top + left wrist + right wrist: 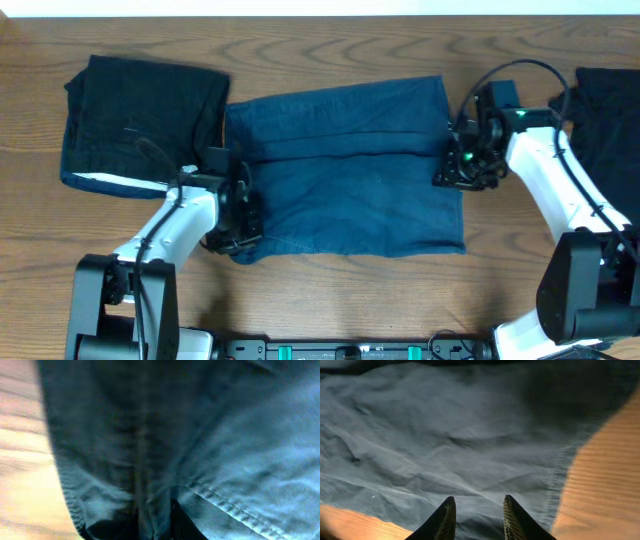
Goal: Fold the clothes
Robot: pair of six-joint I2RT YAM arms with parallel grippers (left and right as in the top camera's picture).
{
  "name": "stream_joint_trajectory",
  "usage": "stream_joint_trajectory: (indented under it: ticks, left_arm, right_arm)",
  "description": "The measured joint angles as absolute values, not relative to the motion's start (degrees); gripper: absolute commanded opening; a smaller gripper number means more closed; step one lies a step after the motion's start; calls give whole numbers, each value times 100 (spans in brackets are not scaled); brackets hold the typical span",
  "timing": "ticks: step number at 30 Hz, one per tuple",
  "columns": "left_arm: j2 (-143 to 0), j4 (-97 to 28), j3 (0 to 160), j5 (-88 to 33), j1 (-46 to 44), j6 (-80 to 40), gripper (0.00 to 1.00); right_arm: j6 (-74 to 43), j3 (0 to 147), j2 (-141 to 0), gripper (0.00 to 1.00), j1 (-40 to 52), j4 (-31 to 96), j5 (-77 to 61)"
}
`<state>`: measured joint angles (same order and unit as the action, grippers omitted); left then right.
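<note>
My right gripper, open above the flat blue cloth, should move past the edge of the blue cloth and pinch the blue cloth's loose near corner (460, 248) from the side.
The clothes lie on the wooden table. A wide navy-blue cloth (350, 165) is spread flat in the middle. My left gripper (240, 228) sits at its near-left corner, shut on a bunched fold of the hem. In the left wrist view that blue cloth (225, 435) fills the frame, and a ridge of it runs down into my left gripper (150, 529). My right gripper (455, 165) is at the cloth's right edge. In the right wrist view my right gripper (479, 502) stands open just above the blue cloth (445, 435), with nothing between its fingers.
A folded black cloth with a white edge (140, 120) lies at the far left, touching the blue piece. Another black cloth (605, 115) lies at the far right, behind the right arm. Bare wood (605, 485) shows right of the blue cloth's hem.
</note>
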<state>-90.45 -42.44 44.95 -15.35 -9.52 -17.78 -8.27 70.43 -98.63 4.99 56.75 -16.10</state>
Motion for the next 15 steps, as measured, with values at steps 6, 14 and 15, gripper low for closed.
stream_joint_trajectory:
  ticks: [6,14,15]
  left_arm:
    - [-9048,-4303,4495,-1643,-1518,-1822,13]
    - [-9045,-4209,4493,-1660,-1619,-1822,13]
    - [-9045,-4195,4493,-1658,-1619,-1824,13]
  right_arm:
    - [-860,6775,-9900,21,617,5472,-1229]
    - [-1149,6541,-9913,30,416,6012,-891]
    - [-1221,6541,-9913,33,311,6104,-869]
